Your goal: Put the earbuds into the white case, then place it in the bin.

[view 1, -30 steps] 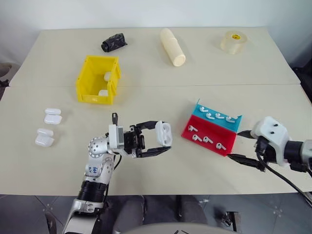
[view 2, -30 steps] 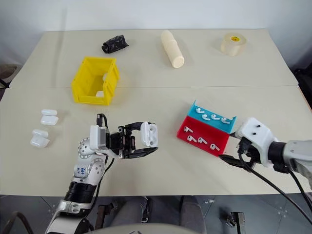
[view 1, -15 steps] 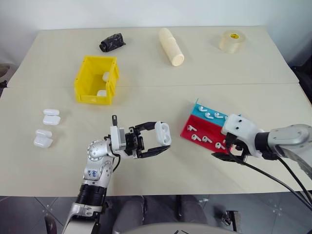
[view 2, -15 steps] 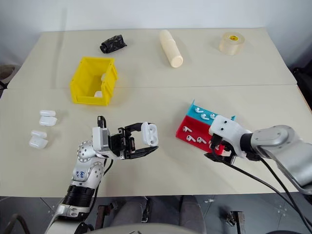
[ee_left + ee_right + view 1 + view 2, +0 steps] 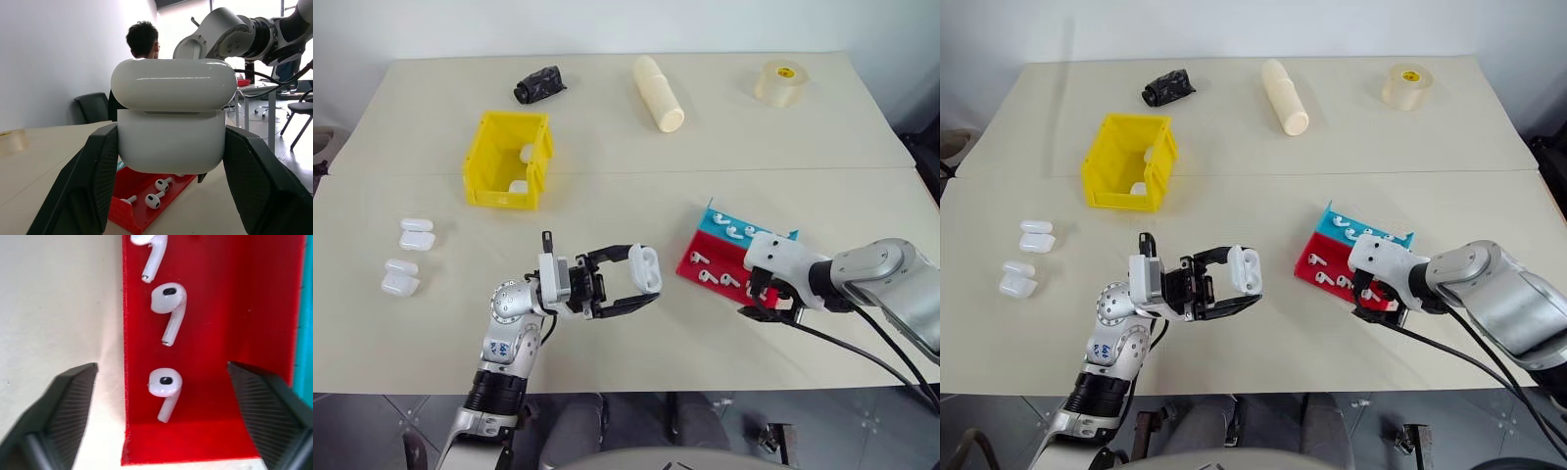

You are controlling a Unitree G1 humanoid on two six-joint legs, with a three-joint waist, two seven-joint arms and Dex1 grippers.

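My right fingers straddle the red tray's side; I need to narrow them inside the tray and take the next earbud in from its end (image 5: 169,308).
My left gripper (image 5: 634,282) is shut on the white case (image 5: 646,268), holding it above the table's near middle. The case (image 5: 171,127) sits between the two black fingers (image 5: 93,186). Several earbuds (image 5: 713,278) lie in a red-and-blue tray (image 5: 688,266) to the right. My right gripper (image 5: 762,302) points down over the tray's near right end. Its fingers stand open on either side of the red tray (image 5: 220,323), with one earbud (image 5: 165,384) between them, untouched. The yellow bin (image 5: 499,199) stands at the back left with two white cases inside.
Two spare white cases (image 5: 417,235) (image 5: 399,278) lie at the left. A cream cylinder (image 5: 660,93), a tape roll (image 5: 780,82) and a black object (image 5: 539,84) line the far edge. A person (image 5: 142,44) sits beyond the table.
My right arm has swung in from the right edge to the red tray, and its gripper has tipped downward. The left gripper has kept still with the case.
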